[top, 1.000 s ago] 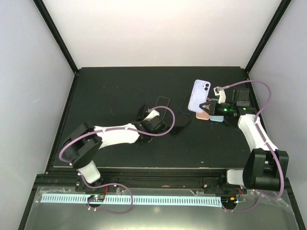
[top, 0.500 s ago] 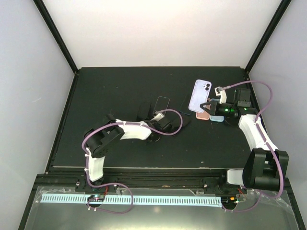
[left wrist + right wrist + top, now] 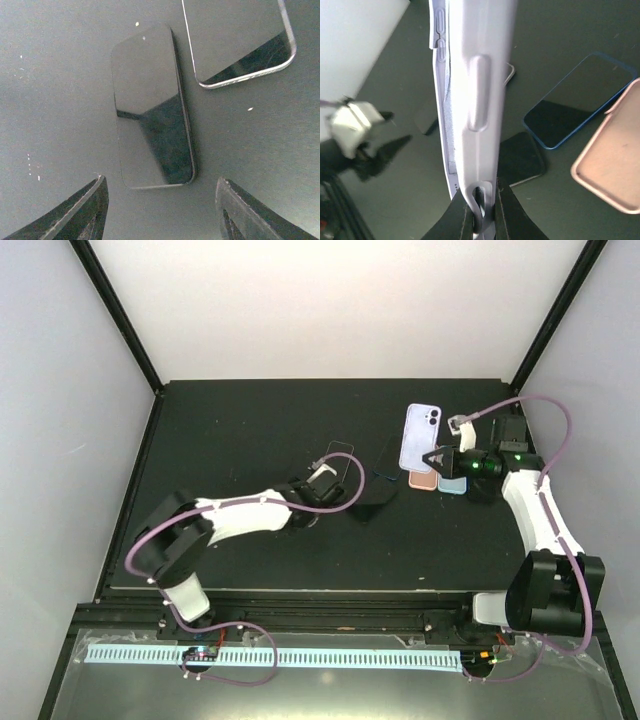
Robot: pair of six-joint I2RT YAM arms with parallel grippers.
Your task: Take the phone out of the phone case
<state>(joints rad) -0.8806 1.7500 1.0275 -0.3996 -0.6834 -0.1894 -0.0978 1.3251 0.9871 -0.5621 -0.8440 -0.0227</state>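
Note:
The robot's right gripper needs to put the lavender phone case down on the bare table [image 3: 436, 529] between the pink case and the near edge.
My right gripper [image 3: 433, 459] [image 3: 483, 212] is shut on the bottom edge of the lavender phone case [image 3: 418, 437] [image 3: 481, 75] and holds it off the table, edge-on in the right wrist view. The case is empty, its side buttons showing along its left edge. My left gripper [image 3: 334, 474] [image 3: 160, 210] is open, low over the table, with nothing between its fingers. A dark phone [image 3: 150, 107] lies flat just ahead of the left fingertips.
A silver-rimmed phone [image 3: 240, 40] [image 3: 340, 456] lies near the left gripper. A pink case [image 3: 424, 481] [image 3: 612, 155], a blue phone [image 3: 453, 486] [image 3: 580, 100] and a dark phone [image 3: 520, 157] lie under the lavender case. A dark phone [image 3: 376, 502] rests mid-table.
My left gripper has gone from shut to open, and its arm swung right and then back a little. The right gripper and lavender case shifted slightly right.

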